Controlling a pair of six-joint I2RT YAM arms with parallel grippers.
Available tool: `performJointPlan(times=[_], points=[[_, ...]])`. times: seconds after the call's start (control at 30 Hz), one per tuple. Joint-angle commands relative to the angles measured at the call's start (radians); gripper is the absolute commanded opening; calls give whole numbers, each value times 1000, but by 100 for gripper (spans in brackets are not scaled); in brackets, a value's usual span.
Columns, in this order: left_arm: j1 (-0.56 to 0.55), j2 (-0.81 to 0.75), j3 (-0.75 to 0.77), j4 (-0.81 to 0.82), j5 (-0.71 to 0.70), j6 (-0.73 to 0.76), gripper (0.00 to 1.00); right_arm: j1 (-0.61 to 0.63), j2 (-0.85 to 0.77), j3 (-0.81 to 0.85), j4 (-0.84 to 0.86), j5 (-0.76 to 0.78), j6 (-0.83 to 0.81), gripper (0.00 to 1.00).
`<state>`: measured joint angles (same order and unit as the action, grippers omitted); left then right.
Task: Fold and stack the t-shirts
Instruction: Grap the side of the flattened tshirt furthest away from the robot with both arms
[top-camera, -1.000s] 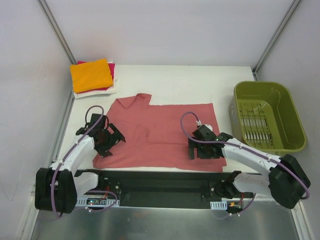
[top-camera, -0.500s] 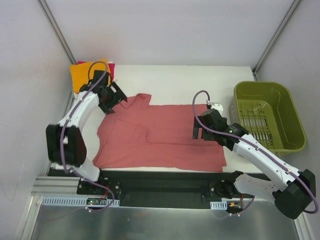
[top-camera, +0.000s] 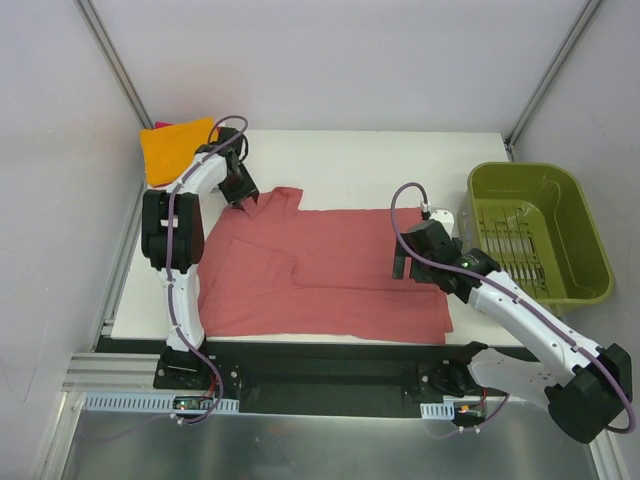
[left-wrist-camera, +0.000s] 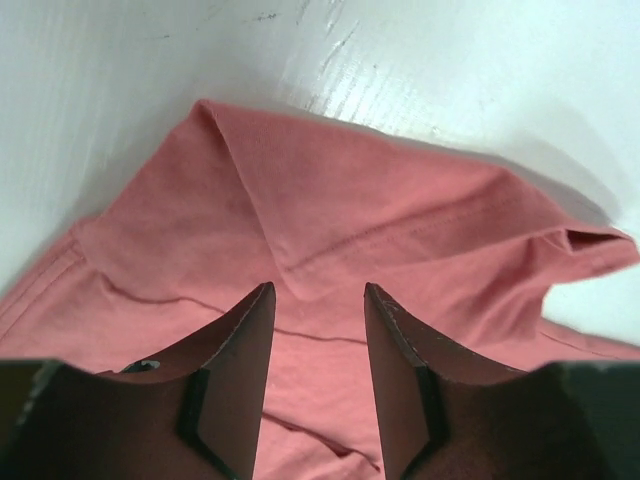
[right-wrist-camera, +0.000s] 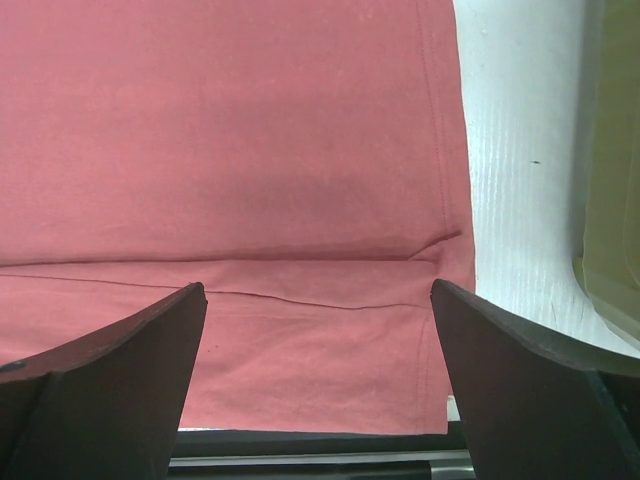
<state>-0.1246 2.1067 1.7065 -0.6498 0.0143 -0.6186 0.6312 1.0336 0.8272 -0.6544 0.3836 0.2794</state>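
Note:
Next, my right gripper goes next to the salmon-red t-shirt's far corner (top-camera: 418, 210) by the olive-green basket and closes there.
A large salmon-red t-shirt (top-camera: 330, 265) lies spread flat on the white table, collar at the far left. My left gripper (top-camera: 243, 195) is down at the shirt's far-left sleeve and shoulder. In the left wrist view its fingers (left-wrist-camera: 240, 350) stand a narrow gap apart over a folded ridge of the cloth (left-wrist-camera: 380, 210), open and not clamped on it. My right gripper (top-camera: 403, 268) hovers wide open over the shirt's right part (right-wrist-camera: 250, 130), near the right edge, holding nothing. A folded orange t-shirt (top-camera: 175, 148) tops a stack at the far left corner, with a magenta edge (top-camera: 163, 125) peeking out behind it.
An olive-green plastic basket (top-camera: 540, 235) stands on the right of the table, and its wall (right-wrist-camera: 615, 200) shows at the right wrist view's edge. The left arm stretches along the table's left side. A black rail runs along the near edge.
The left arm has swung from the shirt's near-left part up to the far-left sleeve, its jaws narrowing. The right arm has moved away from the near hem toward the shirt's right part, still wide open.

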Motion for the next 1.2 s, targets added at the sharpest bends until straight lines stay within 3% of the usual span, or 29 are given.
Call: performJointPlan(times=[0.0,0.33,0.57,0.7,0.73,0.97,1.17], points=[[-7,44,51,-57,-22,53,40,-10,-15,-5,-2,18,7,100],[-32,79,31,-54,-16,48,39,-18,-6,-13,9,17,1,100],[-32,98,62,-56,-20,43,26,-21,-35,-20,6,17,3,100],[-32,81,82,-57,-34,51,10,-22,-40,-26,2,18,7,100],[-32,76,81,-59,-34,51,0,-22,-37,-26,1,20,7,100],[-32,-23,38,-60,-43,69,0,-36,5,24,-1,43,-17,100],[-32,-154,-66,-59,-43,68,0,-88,160,167,-25,104,-23,99]])
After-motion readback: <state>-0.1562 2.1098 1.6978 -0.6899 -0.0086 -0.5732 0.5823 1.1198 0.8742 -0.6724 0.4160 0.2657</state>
